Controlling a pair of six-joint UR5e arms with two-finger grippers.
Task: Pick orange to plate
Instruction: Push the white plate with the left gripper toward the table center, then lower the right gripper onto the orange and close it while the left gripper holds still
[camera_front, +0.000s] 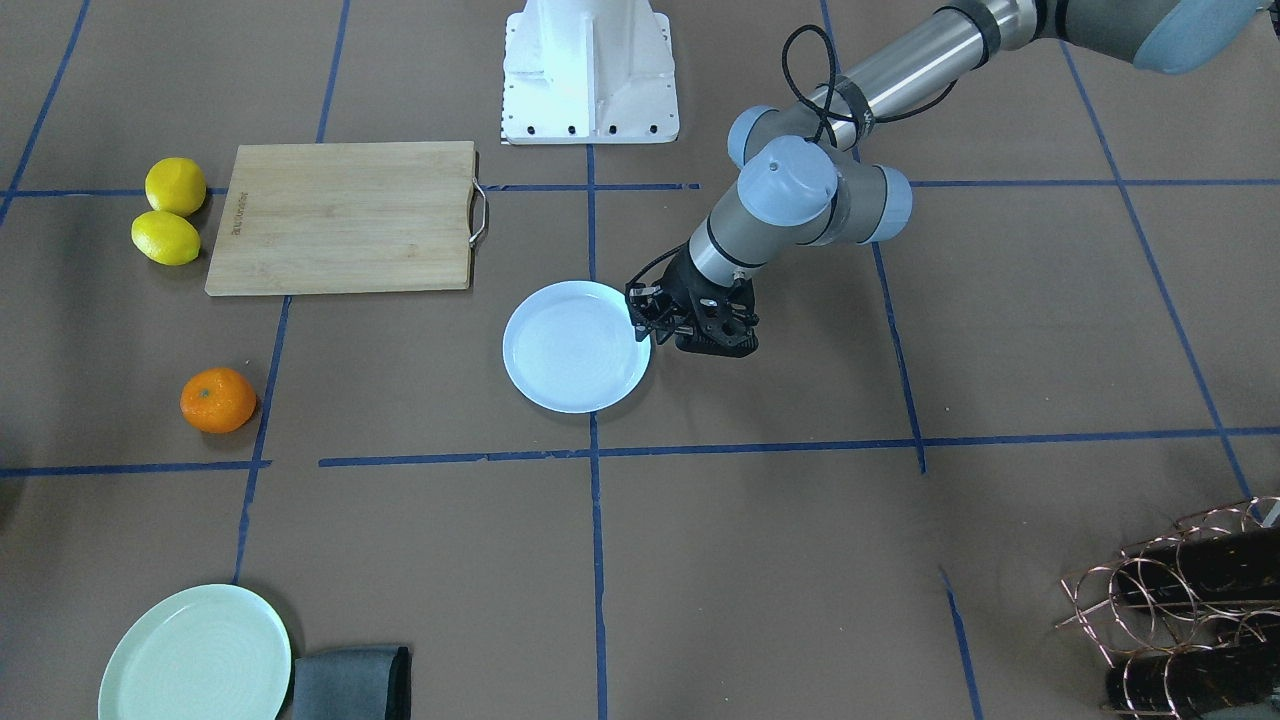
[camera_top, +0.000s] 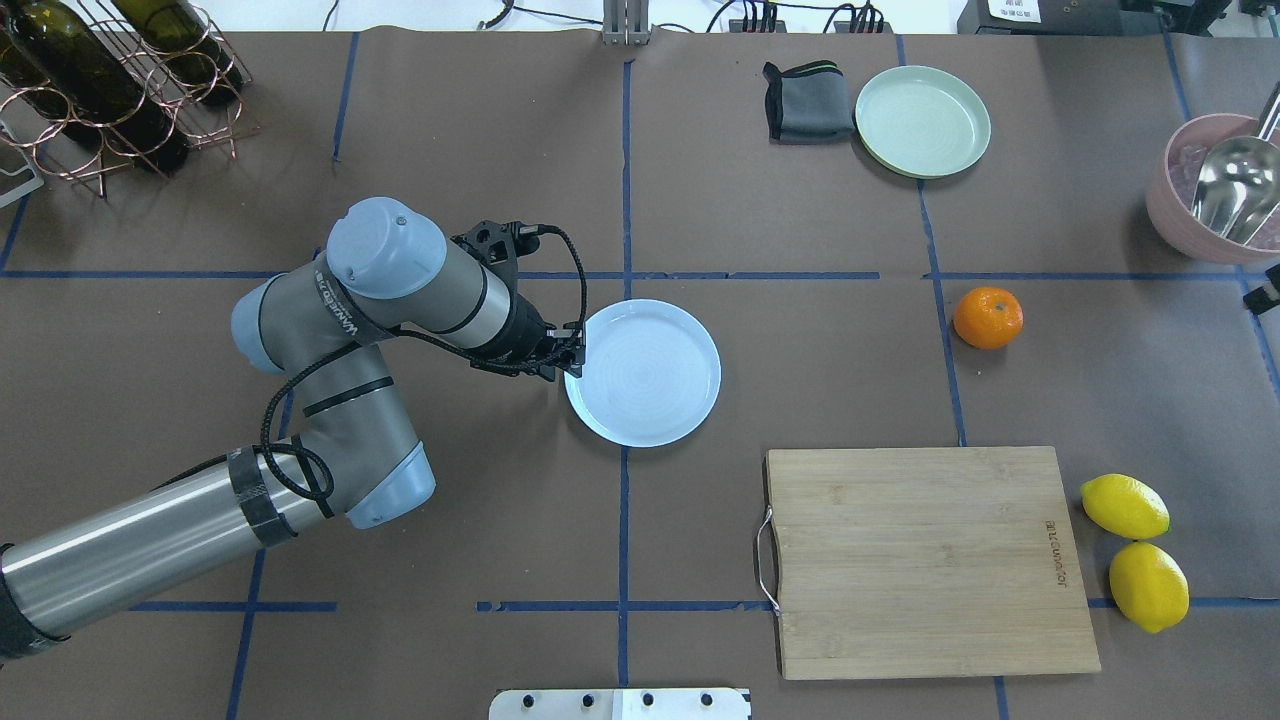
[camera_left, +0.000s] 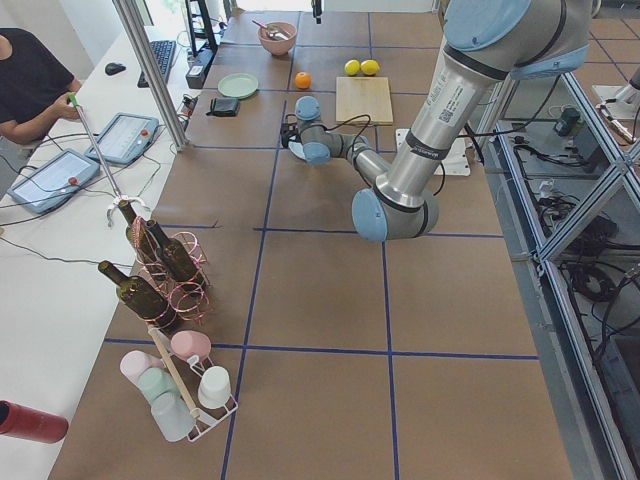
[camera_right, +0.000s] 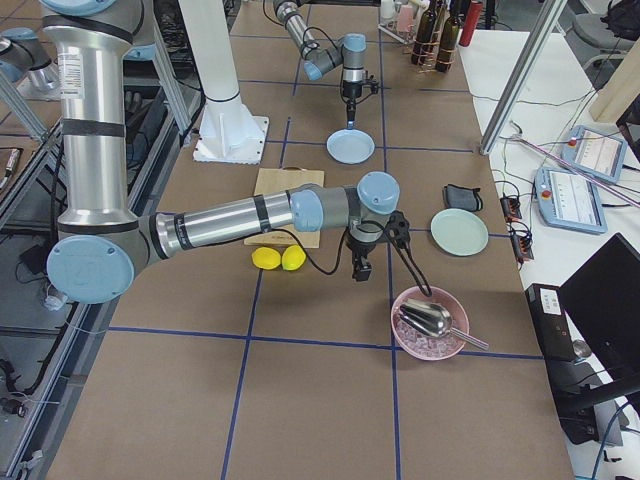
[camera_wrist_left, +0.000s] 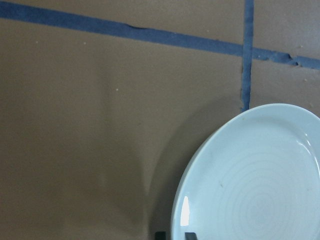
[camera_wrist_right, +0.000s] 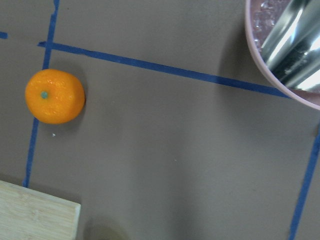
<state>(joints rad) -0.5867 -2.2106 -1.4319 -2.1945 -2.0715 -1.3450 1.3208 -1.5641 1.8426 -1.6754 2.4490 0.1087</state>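
The middle of the orange (camera_front: 218, 396) (camera_wrist_right: 55, 96) is between the cutting board and the mint-green plate. My right gripper needs to go there next and close on it.
The orange (camera_top: 988, 317) rests on the brown table, right of centre in the overhead view, with nothing touching it. It also appears at the left of the right wrist view as the orange (camera_wrist_right: 54, 96). The pale bluish-white plate (camera_top: 645, 375) lies at the table's middle. My left gripper (camera_top: 575, 362) is at its left rim, and the left wrist view shows its fingertips (camera_wrist_left: 161, 234) closed on either side of the plate's edge (camera_wrist_left: 176, 220). My right gripper (camera_right: 358, 272) hangs above the table between the orange and a pink bowl; whether it is open or shut does not show.
A wooden cutting board (camera_top: 920, 560) lies near the robot, with two lemons (camera_top: 1125, 506) beside it. A mint-green plate (camera_top: 922, 120) and a grey cloth (camera_top: 808, 100) sit at the far side. A pink bowl (camera_top: 1180, 215) with a metal scoop is at the right edge, and a bottle rack (camera_top: 100, 90) is far left.
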